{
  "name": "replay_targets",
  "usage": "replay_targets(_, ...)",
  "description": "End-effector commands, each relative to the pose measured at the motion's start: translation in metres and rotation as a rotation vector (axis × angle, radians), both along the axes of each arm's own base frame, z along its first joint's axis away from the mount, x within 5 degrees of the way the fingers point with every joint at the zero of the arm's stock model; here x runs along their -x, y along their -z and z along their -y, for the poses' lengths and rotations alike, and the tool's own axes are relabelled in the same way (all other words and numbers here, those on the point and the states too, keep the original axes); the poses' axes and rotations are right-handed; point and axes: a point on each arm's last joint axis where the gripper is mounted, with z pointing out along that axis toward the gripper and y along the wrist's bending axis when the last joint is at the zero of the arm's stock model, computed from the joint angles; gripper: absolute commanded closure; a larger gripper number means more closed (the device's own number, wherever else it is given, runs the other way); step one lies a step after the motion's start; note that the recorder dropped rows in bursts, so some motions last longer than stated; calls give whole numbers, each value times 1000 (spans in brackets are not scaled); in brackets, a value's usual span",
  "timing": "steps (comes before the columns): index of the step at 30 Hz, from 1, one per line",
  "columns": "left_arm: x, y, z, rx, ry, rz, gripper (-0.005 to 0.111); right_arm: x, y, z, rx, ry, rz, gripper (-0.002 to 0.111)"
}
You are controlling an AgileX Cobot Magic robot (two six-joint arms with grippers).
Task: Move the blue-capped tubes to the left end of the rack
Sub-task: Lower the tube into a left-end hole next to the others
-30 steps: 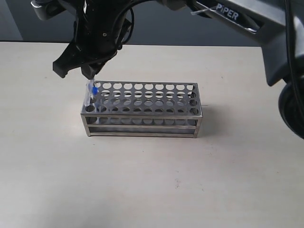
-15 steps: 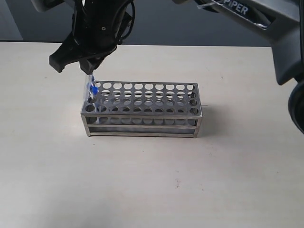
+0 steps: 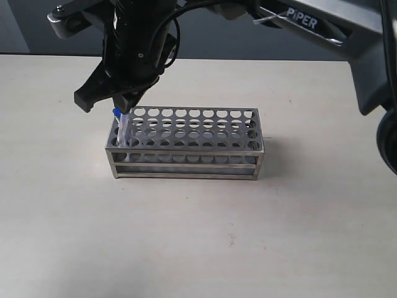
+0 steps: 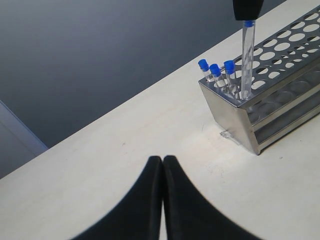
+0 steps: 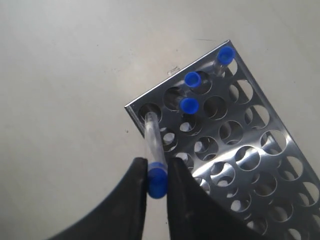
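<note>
The blue-capped tube, its lower end now in the corner hole, will be let go by my right gripper in the rack's front corner hole (image 3: 118, 142) (image 5: 150, 111), near the other blue-capped tubes.
The grey metal rack (image 3: 186, 144) stands mid-table. My right gripper (image 3: 110, 99) has reached across to the rack's left end and is shut on the blue cap of a clear tube (image 5: 156, 181). That tube's (image 3: 122, 129) lower end hangs just above the corner hole (image 5: 150, 112). Three more blue-capped tubes (image 5: 192, 79) stand in the end column beside it and show as a cluster (image 4: 215, 68) in the left wrist view. My left gripper (image 4: 162, 161) is shut and empty, over bare table some way off the rack's end (image 4: 235, 115). It does not show in the exterior view.
The rack's other holes (image 3: 205, 124) hold nothing. The right arm's black links (image 3: 347, 37) span the back of the table, high above it. The table's far edge (image 3: 37, 54) meets a dark wall.
The right gripper rose slightly, then came down and a little right over the rack's left end, still holding the tube. The rack has not moved.
</note>
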Motion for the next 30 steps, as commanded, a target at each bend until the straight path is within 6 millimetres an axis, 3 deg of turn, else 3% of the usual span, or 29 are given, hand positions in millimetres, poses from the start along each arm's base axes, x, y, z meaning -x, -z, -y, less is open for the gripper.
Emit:
replay_targets(1, 0, -2, 1, 10, 6, 4, 106, 1, -3, 2, 0, -8, 15, 109)
replay_targets(9, 0, -2, 1, 10, 6, 4, 106, 4, 19, -10, -19, -60, -85, 109)
replay_targets(19, 0, -2, 1, 8, 6, 6, 106, 3, 17, -24, -159, -96, -61, 109)
replay_targets(30, 0, -2, 1, 8, 6, 6, 106, 2, 46, -26, -70, -105, -128, 109)
